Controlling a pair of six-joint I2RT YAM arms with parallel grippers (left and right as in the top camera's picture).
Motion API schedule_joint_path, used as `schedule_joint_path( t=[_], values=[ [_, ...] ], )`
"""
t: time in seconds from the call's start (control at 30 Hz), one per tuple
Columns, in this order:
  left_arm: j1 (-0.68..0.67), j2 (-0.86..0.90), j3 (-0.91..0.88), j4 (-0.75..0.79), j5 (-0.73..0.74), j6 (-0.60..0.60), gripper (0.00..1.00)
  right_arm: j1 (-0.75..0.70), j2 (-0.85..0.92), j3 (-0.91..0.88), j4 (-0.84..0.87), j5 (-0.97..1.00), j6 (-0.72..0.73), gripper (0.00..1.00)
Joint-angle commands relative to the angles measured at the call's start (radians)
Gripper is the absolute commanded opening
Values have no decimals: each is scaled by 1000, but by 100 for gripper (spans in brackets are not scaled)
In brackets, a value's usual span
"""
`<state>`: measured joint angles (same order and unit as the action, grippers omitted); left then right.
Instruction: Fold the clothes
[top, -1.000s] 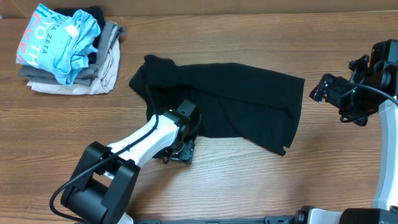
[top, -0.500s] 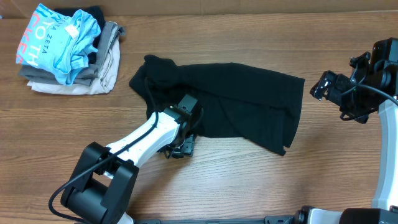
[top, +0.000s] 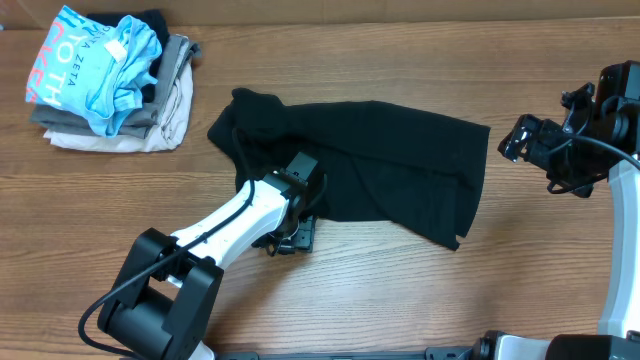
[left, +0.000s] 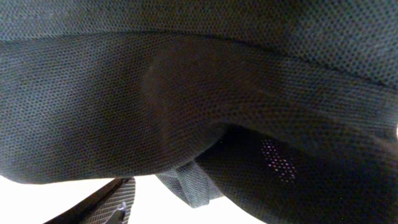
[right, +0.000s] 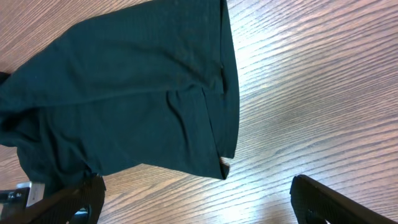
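Observation:
My left gripper is already open at the black garment's bunched near edge (right: 55, 167), so next I should close it on that edge and lift it before I stretch the garment.
The black garment (top: 390, 170) lies spread and rumpled across the middle of the wooden table. It also shows in the right wrist view (right: 124, 93) and fills the left wrist view (left: 199, 93). My left gripper (top: 305, 215) is at the garment's near left edge, pushed in against the cloth. In the left wrist view, one finger of the left gripper (left: 193, 202) shows wide of a hanging fold, and cloth hides the other. The jaws look open. My right gripper (top: 520, 140) hovers open and empty over bare table right of the garment; its fingers (right: 199, 193) stand wide apart.
A pile of clothes sits at the far left corner. A light blue shirt with lettering (top: 100, 65) lies on top of grey and beige folded garments (top: 165, 115). The table's back edge (top: 400, 22) runs along the top.
My left gripper has pushed slightly farther up into the garment's near edge, then held still. The right arm and the garment have barely moved.

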<state>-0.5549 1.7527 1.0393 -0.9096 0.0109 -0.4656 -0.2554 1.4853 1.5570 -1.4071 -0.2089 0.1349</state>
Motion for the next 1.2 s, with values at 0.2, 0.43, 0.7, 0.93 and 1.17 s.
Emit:
schedule_joint_path(
  t=[0.2,0.43,0.7,0.93,1.17],
  values=[
    [-3,25,-25,5,14,-11,60,0,-2,-2,3,5,-8,98],
    [-2,27,-46,36,8,-11,50,0,-2,-2,-2,5,-8,98],
    [4,27,-39,10,14,14,4,0,-2,-2,-12,6,-8,98],
    [73,27,182,-314,31,141,4,0,-2,-2,-46,1,-8,98],
    [130,27,433,-544,1,201,4,11,-2,-98,-71,-47,-4,91]
  ],
)
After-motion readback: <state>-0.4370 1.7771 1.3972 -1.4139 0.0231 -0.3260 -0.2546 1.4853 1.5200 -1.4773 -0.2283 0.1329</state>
